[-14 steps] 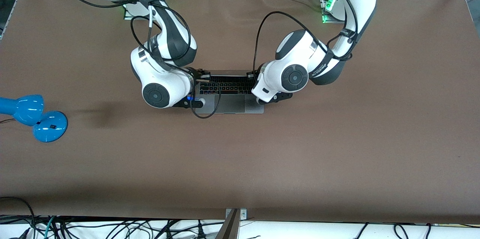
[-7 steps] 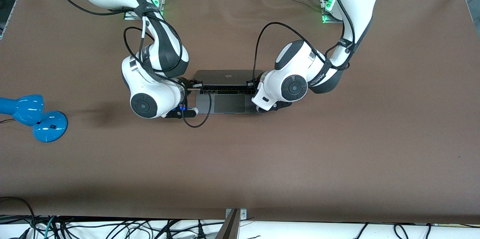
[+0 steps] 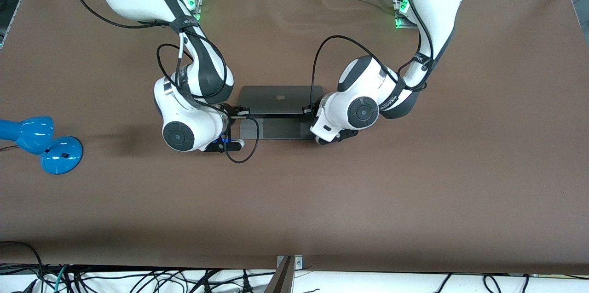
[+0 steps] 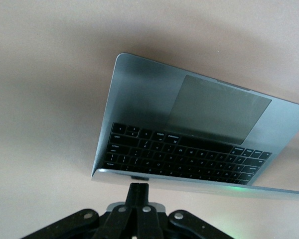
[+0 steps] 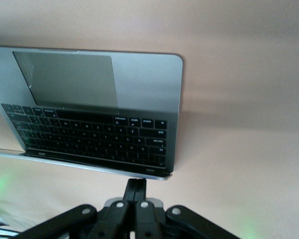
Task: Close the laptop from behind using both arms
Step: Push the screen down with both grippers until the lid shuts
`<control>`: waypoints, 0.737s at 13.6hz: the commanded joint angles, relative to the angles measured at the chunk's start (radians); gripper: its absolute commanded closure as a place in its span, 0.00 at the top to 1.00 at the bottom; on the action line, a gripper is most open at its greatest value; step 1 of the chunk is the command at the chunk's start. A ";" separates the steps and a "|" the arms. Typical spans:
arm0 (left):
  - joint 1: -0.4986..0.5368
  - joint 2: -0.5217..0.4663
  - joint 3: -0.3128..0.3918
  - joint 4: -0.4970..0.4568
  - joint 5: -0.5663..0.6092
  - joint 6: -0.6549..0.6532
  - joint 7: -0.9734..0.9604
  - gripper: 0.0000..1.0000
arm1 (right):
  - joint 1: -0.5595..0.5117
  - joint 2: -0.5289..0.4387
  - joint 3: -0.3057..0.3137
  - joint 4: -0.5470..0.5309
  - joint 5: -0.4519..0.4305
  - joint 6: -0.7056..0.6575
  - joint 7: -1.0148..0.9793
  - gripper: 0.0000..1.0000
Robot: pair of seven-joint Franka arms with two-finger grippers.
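Observation:
My left gripper needs to push the lid down, and then the lid will rest flat on the laptop's keyboard and palm rest (image 3: 281,112) (image 4: 205,142).
The space-grey laptop (image 3: 276,99) sits mid-table with its lid tilted well down over the keys, apple logo up. Only the trackpad and palm rest (image 3: 280,128) show below the lid in the front view. My left gripper (image 3: 307,109) is shut, its tips against the lid's top edge at the corner toward the left arm's end. My right gripper (image 3: 241,111) is shut against the other corner. In the left wrist view the shut fingertips (image 4: 138,188) touch the lid edge above the keyboard (image 4: 179,154). The right wrist view shows the same, with fingertips (image 5: 136,185) and keyboard (image 5: 89,137).
A small blue lamp (image 3: 41,139) stands near the table edge at the right arm's end. Cables hang from both wrists beside the laptop. Brown table (image 3: 294,201) lies open nearer the front camera.
The lid has swung down toward the front camera, from showing the keys to covering them. Both grippers followed the lid's edge downward and forward, staying shut.

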 commanded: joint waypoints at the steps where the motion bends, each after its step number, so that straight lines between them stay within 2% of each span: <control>1: -0.014 0.031 0.010 0.035 0.023 0.013 0.009 0.00 | -0.001 0.029 -0.002 0.035 0.002 0.013 -0.016 0.00; 10: -0.022 0.096 0.025 0.038 0.066 0.090 0.009 0.00 | -0.001 0.096 -0.002 0.061 -0.021 0.102 -0.059 0.00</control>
